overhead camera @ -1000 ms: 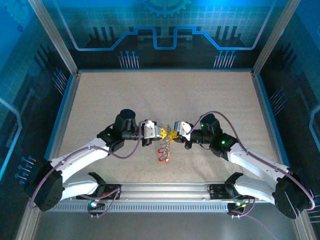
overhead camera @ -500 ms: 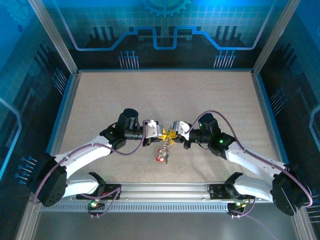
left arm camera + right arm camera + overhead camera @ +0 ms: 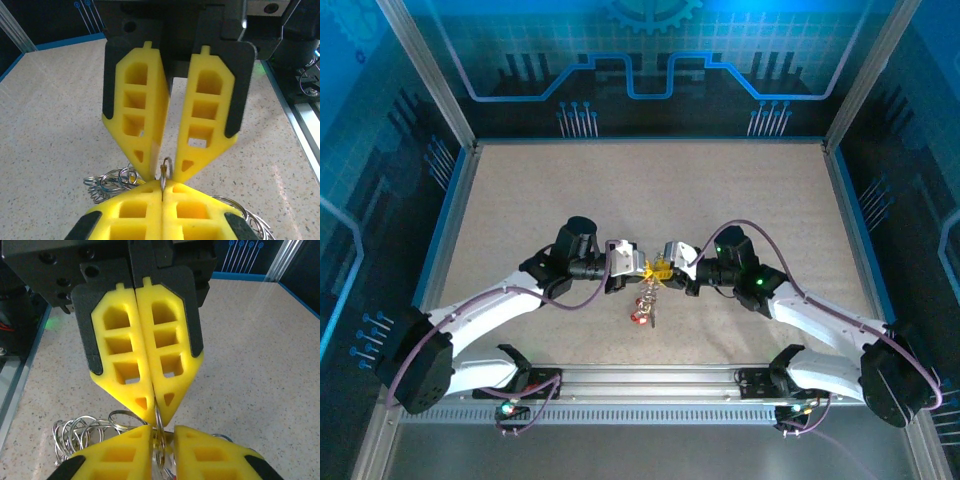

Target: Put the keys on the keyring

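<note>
The right gripper's fingers crowd the left gripper's fingers around the keyring, so the right gripper needs to open, back off and pinch the keyring's loose end [image 3: 160,455].
Over the middle of the table my left gripper [image 3: 644,268] and right gripper [image 3: 666,270] meet tip to tip. The left gripper [image 3: 163,184] is shut on the keyring [image 3: 167,162], a thin greyish metal ring seen edge-on that sticks out past its tips. The right gripper [image 3: 163,429] is open by a narrow gap, its yellow fingers [image 3: 125,450] on either side of the keyring [image 3: 160,450]. Below the grippers a bunch of silvery rings dangles, with red-headed keys [image 3: 640,318] at its lower end near the table.
Several loose silvery split rings [image 3: 107,182] hang beside the fingers on the left, and more rings [image 3: 245,212] on the right. The speckled beige table [image 3: 640,190] is walled by a blue-edged frame [image 3: 455,200], with a metal rail [image 3: 650,380] along the near edge.
The left arm has edged to the right and the right gripper has closed in on it. The dangling rings and red keys have swung slightly under the grippers.
</note>
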{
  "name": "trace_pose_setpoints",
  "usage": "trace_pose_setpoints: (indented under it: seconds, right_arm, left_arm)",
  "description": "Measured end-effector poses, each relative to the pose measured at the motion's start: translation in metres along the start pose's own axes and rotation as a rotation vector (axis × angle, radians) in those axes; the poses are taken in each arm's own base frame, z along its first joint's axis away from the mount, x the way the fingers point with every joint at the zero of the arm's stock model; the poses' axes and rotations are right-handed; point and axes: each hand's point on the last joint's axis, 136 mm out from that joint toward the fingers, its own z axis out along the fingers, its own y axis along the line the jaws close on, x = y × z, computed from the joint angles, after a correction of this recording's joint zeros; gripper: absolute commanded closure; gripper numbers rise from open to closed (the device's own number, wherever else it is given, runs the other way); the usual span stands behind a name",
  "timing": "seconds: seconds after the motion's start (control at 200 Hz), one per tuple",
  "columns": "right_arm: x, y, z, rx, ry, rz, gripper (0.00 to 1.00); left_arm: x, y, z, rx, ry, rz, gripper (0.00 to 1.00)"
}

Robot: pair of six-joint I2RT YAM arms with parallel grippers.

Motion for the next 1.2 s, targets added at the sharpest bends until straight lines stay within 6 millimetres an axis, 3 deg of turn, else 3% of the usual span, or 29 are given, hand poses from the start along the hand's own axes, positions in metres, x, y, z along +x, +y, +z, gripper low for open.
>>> trace_pose_setpoints:
  seconds: [0.51,1.001,1.066,1.201]
  right_arm:
    - [-0.018,0.000,-0.022,0.053,-0.045,-0.028,0.74]
    - [-0.007,0.002,-0.012,0.025,-0.027,0.013,1.00]
    - [-0.007,0.002,-0.012,0.023,-0.028,0.014,0.96]
    - [-0.008,0.001,-0.012,0.027,-0.030,0.017,0.76]
  left_arm:
    - [-0.028,-0.002,-0.010,-0.011,-0.118,0.033,1.00]
    - [-0.036,-0.005,-0.015,-0.006,-0.160,0.057,1.00]
    - [-0.035,-0.005,-0.015,-0.004,-0.161,0.057,1.00]
    - [-0.036,-0.006,-0.015,0.000,-0.165,0.059,1.00]
